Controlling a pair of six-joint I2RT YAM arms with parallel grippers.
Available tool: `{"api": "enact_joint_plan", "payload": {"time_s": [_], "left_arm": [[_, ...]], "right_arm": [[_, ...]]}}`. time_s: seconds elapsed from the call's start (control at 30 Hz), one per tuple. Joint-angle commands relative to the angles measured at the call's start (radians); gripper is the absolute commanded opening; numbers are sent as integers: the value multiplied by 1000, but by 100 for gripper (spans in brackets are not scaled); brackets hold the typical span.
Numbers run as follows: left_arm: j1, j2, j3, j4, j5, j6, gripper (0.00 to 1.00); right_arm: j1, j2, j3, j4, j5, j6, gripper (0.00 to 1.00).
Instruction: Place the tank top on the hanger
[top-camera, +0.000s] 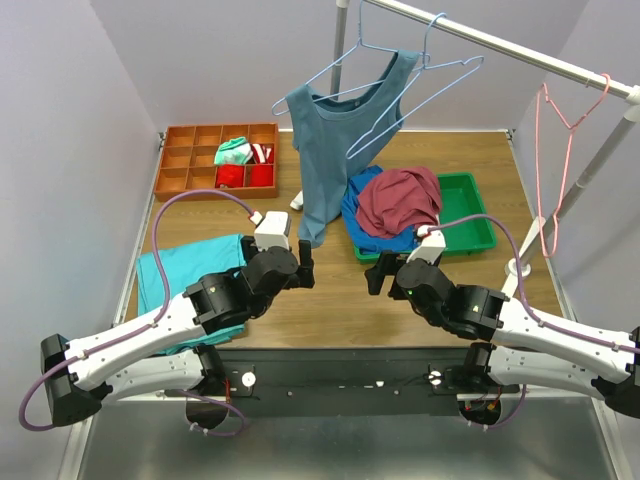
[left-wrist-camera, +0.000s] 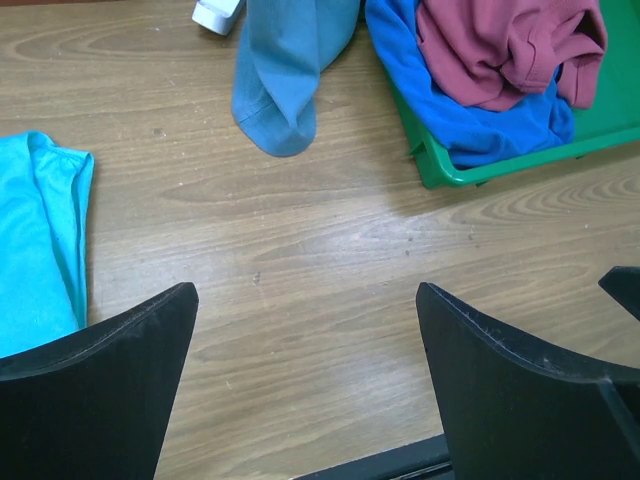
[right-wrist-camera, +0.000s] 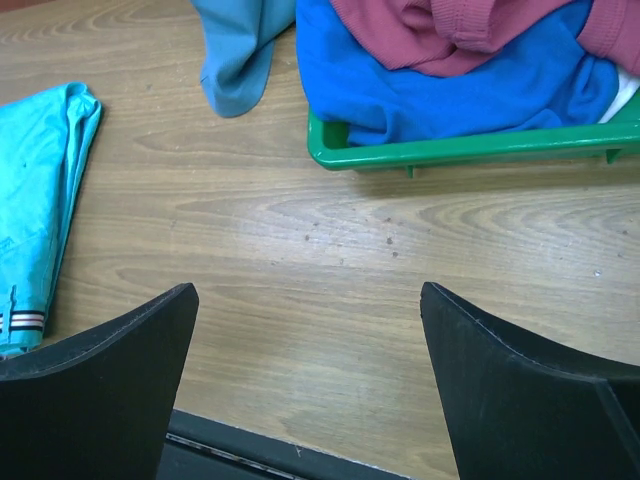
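My right gripper is to close next on the near edge (top-camera: 387, 226) (right-wrist-camera: 425, 50) of the maroon tank top, where the tank top lies over the bright blue garment.
The maroon tank top (top-camera: 400, 198) lies crumpled on a bright blue garment (top-camera: 380, 238) in the green tray (top-camera: 472, 215). It also shows at the top right of the left wrist view (left-wrist-camera: 500, 50) and at the top of the right wrist view (right-wrist-camera: 440, 30). The empty light-blue wire hanger (top-camera: 416, 108) hangs tilted from the rail (top-camera: 500, 45). My left gripper (top-camera: 303, 266) (left-wrist-camera: 305, 290) is open and empty over bare wood, left of the tray. My right gripper (top-camera: 378, 276) (right-wrist-camera: 307, 290) is open and empty over bare wood, just in front of the tray.
A slate-blue tank top (top-camera: 330, 150) hangs on a twin blue hanger, its hem reaching the table. A pink hanger (top-camera: 545, 150) hangs at the right. An orange compartment box (top-camera: 190, 160) stands back left. A teal garment (top-camera: 185, 270) lies at the left.
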Motion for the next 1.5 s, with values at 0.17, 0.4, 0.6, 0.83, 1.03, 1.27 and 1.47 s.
{"api": "enact_joint_plan", "payload": {"time_s": [0.17, 0.4, 0.6, 0.83, 1.03, 1.27, 1.47], "left_arm": [[0, 12, 76, -43, -65, 9, 99], [0, 2, 83, -54, -67, 24, 99], [-2, -24, 72, -45, -50, 34, 99], [-2, -37, 64, -48, -45, 35, 99], [-2, -29, 69, -51, 7, 60, 99], [-2, -57, 55, -20, 93, 95, 99], [-2, -86, 53, -23, 145, 101, 99]], "right_arm": [[4, -9, 36, 11, 90, 79, 100], [4, 18, 27, -21, 143, 177, 100], [4, -13, -7, 34, 153, 150, 100], [4, 39, 59, -15, 113, 93, 100], [4, 68, 91, -81, 136, 87, 100], [3, 122, 84, -38, 152, 39, 100], [-140, 270, 160, -4, 110, -16, 100]]}}
